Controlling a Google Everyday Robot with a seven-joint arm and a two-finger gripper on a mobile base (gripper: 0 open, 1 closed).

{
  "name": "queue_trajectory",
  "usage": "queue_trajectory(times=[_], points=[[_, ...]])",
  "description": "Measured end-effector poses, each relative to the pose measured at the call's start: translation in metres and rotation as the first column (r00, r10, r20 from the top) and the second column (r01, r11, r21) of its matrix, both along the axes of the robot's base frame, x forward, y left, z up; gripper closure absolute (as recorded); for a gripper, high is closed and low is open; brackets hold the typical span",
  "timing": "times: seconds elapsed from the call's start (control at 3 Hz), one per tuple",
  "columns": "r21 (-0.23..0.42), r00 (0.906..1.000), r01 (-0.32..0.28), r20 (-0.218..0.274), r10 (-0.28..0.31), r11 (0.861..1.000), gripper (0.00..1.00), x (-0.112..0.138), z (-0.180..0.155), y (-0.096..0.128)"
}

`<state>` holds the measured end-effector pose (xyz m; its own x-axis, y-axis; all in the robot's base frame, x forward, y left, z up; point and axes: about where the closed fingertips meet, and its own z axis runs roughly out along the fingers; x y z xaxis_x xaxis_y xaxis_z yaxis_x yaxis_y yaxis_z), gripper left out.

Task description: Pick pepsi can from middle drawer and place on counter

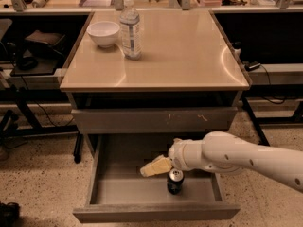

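Observation:
I should next close my gripper on the pepsi can's body (175, 185), below its silver top.
The pepsi can (174, 181) stands upright on the grey floor of the open middle drawer (124, 189), right of centre, its silver top showing. My gripper (154, 166) is on the end of the white arm that reaches in from the right. It hangs over the drawer, just up and left of the can's top and pointing left, and holds nothing that I can see. The beige counter (180, 56) is above the drawer.
A white bowl (104, 33) and a clear water bottle (130, 30) stand at the counter's back left. A shut grey drawer front with light scratches (154, 119) sits above the open drawer. Dark shelves and cables flank the cabinet on a speckled floor.

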<state>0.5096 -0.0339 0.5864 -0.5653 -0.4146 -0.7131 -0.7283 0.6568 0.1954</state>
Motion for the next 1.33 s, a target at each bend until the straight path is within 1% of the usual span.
queue_trajectory(times=[0.33, 0.67, 1.0, 1.33], points=[[-0.004, 1.0, 0.006, -0.005, -0.006, 1.0, 0.0, 0.0, -0.003, -0.002], [-0.025, 0.9992, 0.021, -0.034, -0.022, 0.999, 0.0, -0.003, -0.022, -0.002], [-0.126, 0.9844, 0.144, -0.084, -0.155, 0.982, 0.0, 0.004, -0.081, -0.031], [-0.174, 0.9756, 0.212, -0.019, -0.219, 0.962, 0.0, 0.029, -0.083, -0.059]])
